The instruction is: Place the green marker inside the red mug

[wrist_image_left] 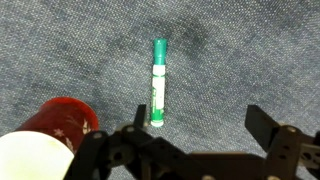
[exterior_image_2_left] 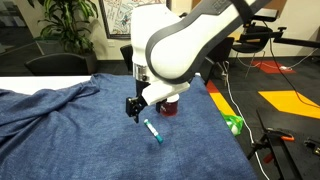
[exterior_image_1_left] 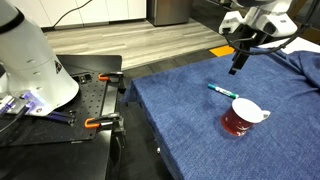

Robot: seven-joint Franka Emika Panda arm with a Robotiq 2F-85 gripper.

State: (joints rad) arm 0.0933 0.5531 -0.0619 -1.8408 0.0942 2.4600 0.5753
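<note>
Next, my gripper goes to the green marker's white body (exterior_image_1_left: pixel 228 94) (wrist_image_left: pixel 157 102) and closes there, toward the uncapped end near the red mug.
The green marker (exterior_image_1_left: pixel 222 91) lies flat on the blue cloth, a short way from the red mug (exterior_image_1_left: pixel 240 118), which stands upright with its white handle to one side. Both also show in an exterior view, the marker (exterior_image_2_left: pixel 152 131) in front of the mug (exterior_image_2_left: pixel 170 106), which the arm partly hides. In the wrist view the marker (wrist_image_left: pixel 158 82) lies lengthwise, the mug (wrist_image_left: pixel 62 122) at lower left. My gripper (exterior_image_1_left: pixel 236 70) hangs above the cloth beyond the marker, open and empty; it shows in the wrist view (wrist_image_left: pixel 197 125) with the marker near its left finger.
The blue cloth (exterior_image_1_left: pixel 200 140) covers the table, with folds at one end (exterior_image_2_left: pixel 45 100). A black bench with orange clamps (exterior_image_1_left: pixel 98 98) stands beside it. A green object (exterior_image_2_left: pixel 233 124) lies off the cloth's edge on the floor side.
</note>
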